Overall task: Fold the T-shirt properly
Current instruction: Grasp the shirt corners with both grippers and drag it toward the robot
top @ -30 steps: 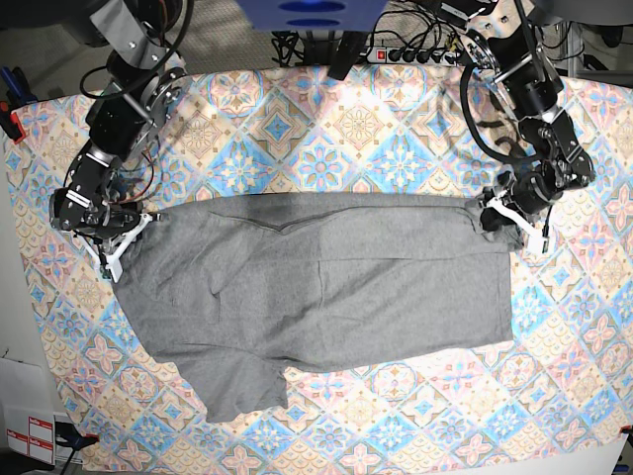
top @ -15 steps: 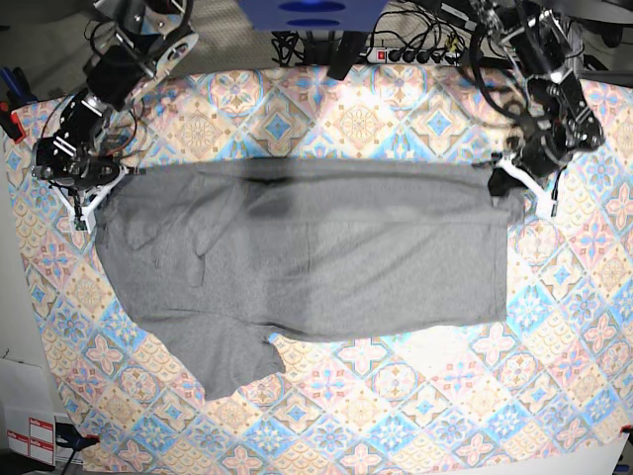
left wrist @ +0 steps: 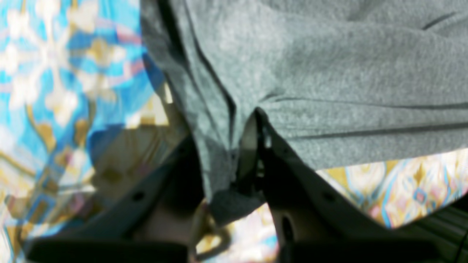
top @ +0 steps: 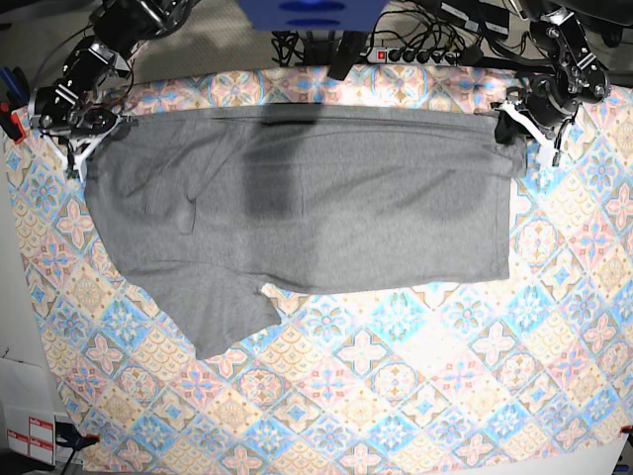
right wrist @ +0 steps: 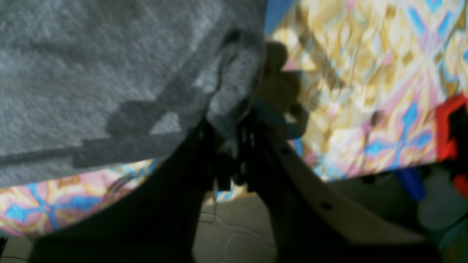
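Observation:
I should let go of the grey T-shirt's corner, now stretched taut between my grippers, with my left gripper on the tablecloth [top: 481, 76] near the edge of the table closest to me.
The grey T-shirt [top: 316, 208] is stretched wide between my two grippers near the edge of the table closest to me, its top edge taut and its lower part lying on the cloth. One sleeve [top: 223, 312] sticks out at the lower left. My left gripper [top: 516, 119] is shut on the shirt's right corner; the left wrist view shows the T-shirt's cloth [left wrist: 329, 73] pinched where the left gripper [left wrist: 234, 146] closes. My right gripper [top: 79, 143] is shut on the left corner, with bunched grey cloth [right wrist: 109, 73] running into the right gripper [right wrist: 230, 146].
A colourful diamond-and-flower tablecloth [top: 396, 396] covers the table. A power strip with cables [top: 415, 49] lies beyond the edge closest to me. A red object [top: 12, 124] sits at the upper left edge. White labelled sheets [top: 30, 435] lie off the lower left corner.
Both grippers have carried the shirt's held edge back toward the side of the table closest to me, dragging the whole shirt with it. Both grips have stayed shut.

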You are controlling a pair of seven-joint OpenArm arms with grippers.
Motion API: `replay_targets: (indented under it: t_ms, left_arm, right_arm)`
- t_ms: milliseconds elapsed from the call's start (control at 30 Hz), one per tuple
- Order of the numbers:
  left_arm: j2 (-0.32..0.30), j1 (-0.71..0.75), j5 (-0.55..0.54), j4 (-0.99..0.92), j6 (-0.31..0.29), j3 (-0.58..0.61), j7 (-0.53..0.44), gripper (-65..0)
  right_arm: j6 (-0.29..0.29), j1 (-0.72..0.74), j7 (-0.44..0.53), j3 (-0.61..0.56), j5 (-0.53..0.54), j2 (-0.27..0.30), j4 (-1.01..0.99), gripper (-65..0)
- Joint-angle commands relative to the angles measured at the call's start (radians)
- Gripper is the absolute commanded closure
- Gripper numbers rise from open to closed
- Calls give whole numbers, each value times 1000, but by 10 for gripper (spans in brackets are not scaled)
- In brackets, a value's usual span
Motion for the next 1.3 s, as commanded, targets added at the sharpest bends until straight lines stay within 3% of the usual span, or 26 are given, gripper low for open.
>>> replay_targets:
  t_ms: [0, 300, 967, 1033, 1267]
  left_arm:
    - [-18, 55, 166, -18, 67, -9, 158, -52]
    - [-18, 170, 163, -18, 67, -12, 37, -51]
    - [-18, 213, 172, -20, 67, -14, 5, -58]
    - [-20, 193, 175, -22, 67, -14, 32, -88]
    - [-38, 136, 266, -20, 67, -35, 69, -302]
  right_arm:
    - [-31, -21, -60, 26, -78, 13, 16, -34]
    - [-31, -91, -62, 32, -82, 7, 29, -34]
    - [-31, -140, -54, 31, -81, 6, 29, -37]
    - [-31, -140, -53, 31, -81, 6, 29, -37]
    - [-31, -140, -51, 26, -81, 6, 107, -43]
